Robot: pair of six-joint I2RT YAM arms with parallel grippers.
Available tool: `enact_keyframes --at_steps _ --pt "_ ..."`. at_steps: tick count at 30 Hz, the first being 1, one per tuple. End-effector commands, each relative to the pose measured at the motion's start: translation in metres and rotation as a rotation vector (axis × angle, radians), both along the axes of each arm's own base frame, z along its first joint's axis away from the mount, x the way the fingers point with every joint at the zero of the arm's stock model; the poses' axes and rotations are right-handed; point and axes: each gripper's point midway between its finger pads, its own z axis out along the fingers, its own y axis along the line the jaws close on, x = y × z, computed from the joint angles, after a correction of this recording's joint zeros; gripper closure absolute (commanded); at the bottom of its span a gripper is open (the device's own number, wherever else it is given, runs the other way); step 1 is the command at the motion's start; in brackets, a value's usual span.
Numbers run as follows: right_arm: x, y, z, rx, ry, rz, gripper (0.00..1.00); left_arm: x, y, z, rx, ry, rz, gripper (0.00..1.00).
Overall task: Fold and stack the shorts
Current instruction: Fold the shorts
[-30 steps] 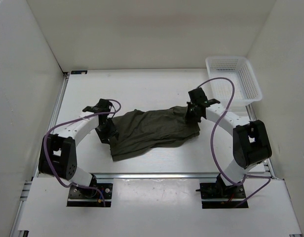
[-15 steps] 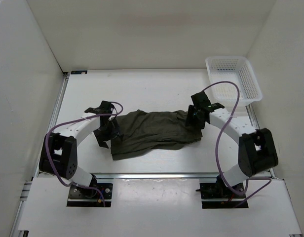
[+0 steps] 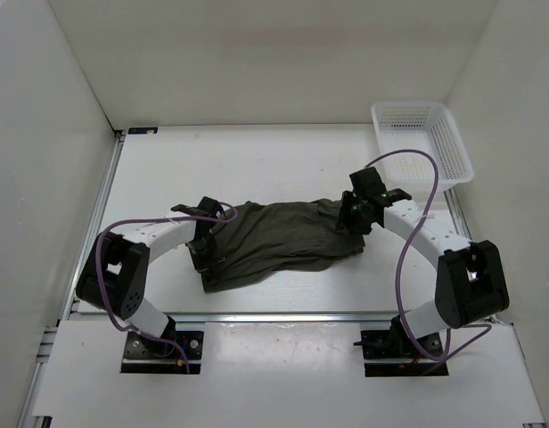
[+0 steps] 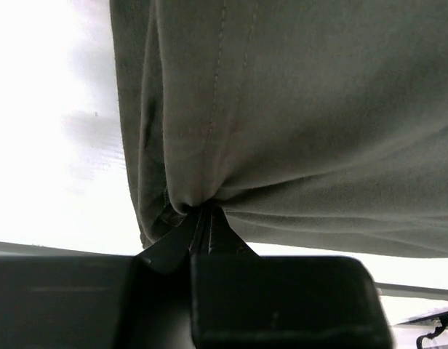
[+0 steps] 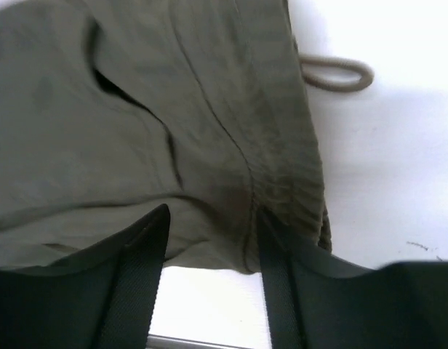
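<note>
My right gripper should shift over, as the waistband's lower corner sticks out past its fingers, and pinch the waistband's edge (image 5: 311, 190) before it folds the shorts.
The dark olive shorts (image 3: 279, 234) lie crumpled across the middle of the table, waistband end to the right. My left gripper (image 3: 206, 246) sits at their left edge. In the left wrist view it (image 4: 202, 217) is shut, pinching a gathered fold of the shorts (image 4: 297, 109). My right gripper (image 3: 356, 220) is at the right end of the shorts. In the right wrist view it (image 5: 209, 243) is open, its fingers (image 5: 140, 251) astride the lower hem of the shorts (image 5: 173, 131) beside the ribbed waistband. A drawstring loop (image 5: 340, 73) lies on the table.
A white mesh basket (image 3: 423, 141) stands at the back right corner. White walls close in the table on three sides. A metal rail (image 3: 283, 316) runs along the near edge.
My left gripper moved right onto the shorts' left edge and shut on the fabric. My right gripper opened at the right end, then narrowed partway; that end now lies flatter.
</note>
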Motion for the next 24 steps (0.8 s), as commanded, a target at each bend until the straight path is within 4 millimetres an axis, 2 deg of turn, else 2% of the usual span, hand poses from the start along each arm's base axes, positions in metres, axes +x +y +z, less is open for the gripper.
enact_keyframes --at_steps 1,2,3,6,9,14,17,19,20,21,22,23,24 --pt "-0.011 0.001 -0.023 0.000 0.051 0.008 0.51 -0.005 -0.003 0.008 -0.019 -0.023 0.012 0.90" --pt "-0.015 -0.003 -0.029 -0.015 0.065 -0.010 0.60 -0.004 -0.004 0.012 -0.028 -0.041 0.012 0.90" --pt "-0.025 -0.009 -0.040 -0.038 0.093 -0.015 0.73 -0.006 -0.001 0.014 -0.016 -0.039 0.022 0.90" --pt "-0.041 -0.022 -0.060 -0.089 0.143 -0.042 0.88 -0.002 0.000 0.020 -0.002 -0.054 0.023 0.90" --pt "-0.044 -0.032 -0.069 -0.141 0.155 -0.062 0.97 0.001 0.003 0.024 0.017 -0.063 0.024 0.90" --pt "-0.047 -0.039 -0.070 -0.171 0.164 -0.072 1.00 -0.001 0.008 0.032 0.042 -0.058 0.016 0.90" --pt "-0.048 -0.051 -0.066 -0.227 0.151 -0.096 1.00 0.000 0.012 0.044 0.056 -0.088 0.030 0.90" --pt "-0.047 -0.051 -0.053 -0.214 0.110 -0.087 1.00 0.005 0.010 0.055 0.038 -0.125 0.043 0.87" --pt "-0.042 -0.046 -0.043 -0.191 0.080 -0.075 0.94 0.003 0.011 0.055 0.043 -0.114 0.042 0.79" --pt "-0.040 -0.042 -0.026 -0.156 0.037 -0.058 0.84 0.005 0.010 0.061 0.036 -0.131 0.032 0.69" --pt "-0.036 -0.040 -0.013 -0.141 0.004 -0.060 0.54 0.010 0.008 0.068 0.023 -0.158 0.034 0.56" --pt "-0.033 -0.039 -0.002 -0.128 -0.024 -0.062 0.36 0.009 0.009 0.071 0.026 -0.155 0.020 0.29" --pt "-0.033 -0.039 0.011 -0.115 -0.054 -0.064 0.24 0.012 0.008 0.075 0.018 -0.171 0.020 0.16"
